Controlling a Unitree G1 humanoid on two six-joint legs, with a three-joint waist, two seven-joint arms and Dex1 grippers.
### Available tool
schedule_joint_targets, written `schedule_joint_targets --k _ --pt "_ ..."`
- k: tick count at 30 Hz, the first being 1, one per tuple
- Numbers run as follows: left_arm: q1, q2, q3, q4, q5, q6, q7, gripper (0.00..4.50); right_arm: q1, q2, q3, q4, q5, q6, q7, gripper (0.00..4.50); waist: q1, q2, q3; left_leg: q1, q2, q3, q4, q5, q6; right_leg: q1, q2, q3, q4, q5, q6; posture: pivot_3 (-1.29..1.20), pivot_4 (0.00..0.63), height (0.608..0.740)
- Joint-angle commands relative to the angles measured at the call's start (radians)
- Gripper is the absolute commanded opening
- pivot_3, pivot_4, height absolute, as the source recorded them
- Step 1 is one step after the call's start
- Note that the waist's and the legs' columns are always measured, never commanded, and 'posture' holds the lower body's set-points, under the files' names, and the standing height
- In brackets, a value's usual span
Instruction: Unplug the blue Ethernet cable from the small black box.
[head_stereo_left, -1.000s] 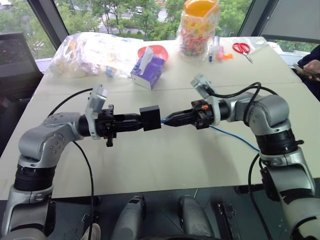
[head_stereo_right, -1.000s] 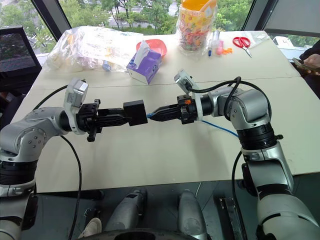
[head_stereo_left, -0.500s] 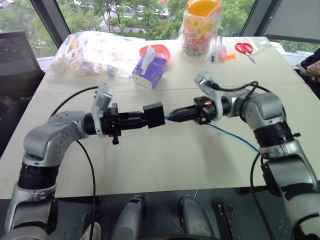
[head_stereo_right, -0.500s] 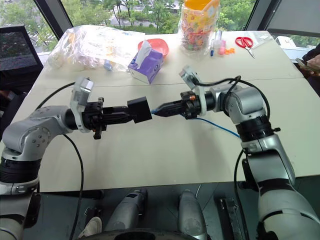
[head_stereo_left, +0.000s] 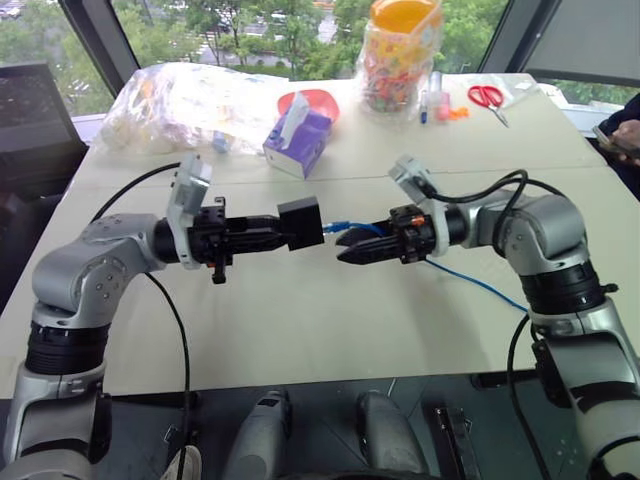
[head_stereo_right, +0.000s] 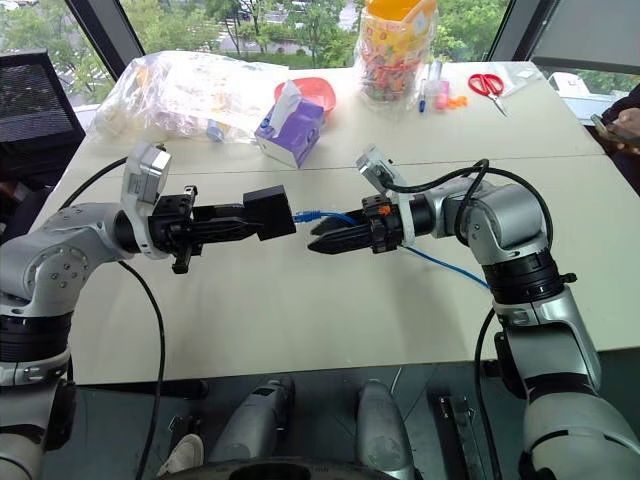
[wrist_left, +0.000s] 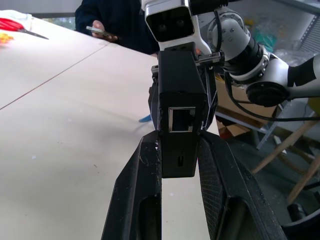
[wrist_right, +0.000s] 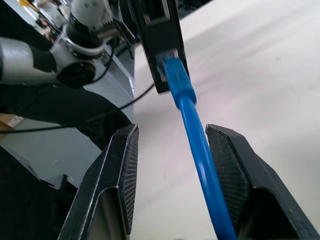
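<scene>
My right gripper's open fingers stand around the blue Ethernet cable behind its plug, so I will move them forward and pinch the plug (wrist_right: 178, 82) before pulling it out.
My left gripper (head_stereo_left: 290, 228) is shut on the small black box (head_stereo_left: 300, 221) and holds it level above the table. In the left wrist view the box (wrist_left: 179, 85) sits between the fingers with an empty port facing the camera. The blue Ethernet cable (wrist_right: 192, 125) has its plug (head_stereo_left: 336, 227) at the box's far side, apparently still in the port. My right gripper (head_stereo_left: 346, 251) is open just beside the box. The cable passes between its fingers (wrist_right: 227, 165) without being pinched, then trails down onto the table (head_stereo_left: 470, 283).
On the beige table (head_stereo_left: 300, 320), at the back, stand a purple tissue box (head_stereo_left: 297, 140), a red bowl (head_stereo_left: 318, 100), clear plastic bags (head_stereo_left: 180, 100), a candy jar (head_stereo_left: 400, 55) and red scissors (head_stereo_left: 485, 97). A person's hand with a phone (head_stereo_left: 622, 137) is at the right edge.
My right gripper has opened and let go of the cable's plug end, dropping slightly below it. The left gripper keeps its hold on the box.
</scene>
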Motion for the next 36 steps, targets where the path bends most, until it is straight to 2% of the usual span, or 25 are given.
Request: schedule_joint_targets --k 1,14,36 --pt "-0.004 0.001 0.015 -0.028 -0.023 -0.006 -0.008 0.47 -0.043 0.009 -0.044 -0.024 0.029 0.006 -0.009 2.15 0.000 0.000 0.000 0.000 0.000 0.000 0.000 0.000 0.000 0.000 0.000 0.000 0.000 0.000 0.000 0.00 0.150 0.728" --pt "0.021 -0.013 0.011 -0.041 -0.019 -0.005 -0.002 0.47 -0.088 0.019 -0.054 0.018 0.024 0.001 -0.018 2.15 -0.002 0.000 0.000 0.000 0.000 0.000 0.000 0.000 0.000 0.000 0.000 0.000 0.000 0.000 0.000 0.00 0.150 0.728" --pt "0.016 -0.028 0.011 -0.039 -0.014 -0.007 0.013 0.47 -0.067 0.042 -0.031 -0.028 0.028 0.007 -0.034 2.15 -0.002 0.000 0.000 0.000 0.000 0.000 0.000 0.000 0.000 0.000 0.000 0.000 0.000 0.000 0.000 0.00 0.150 0.728"
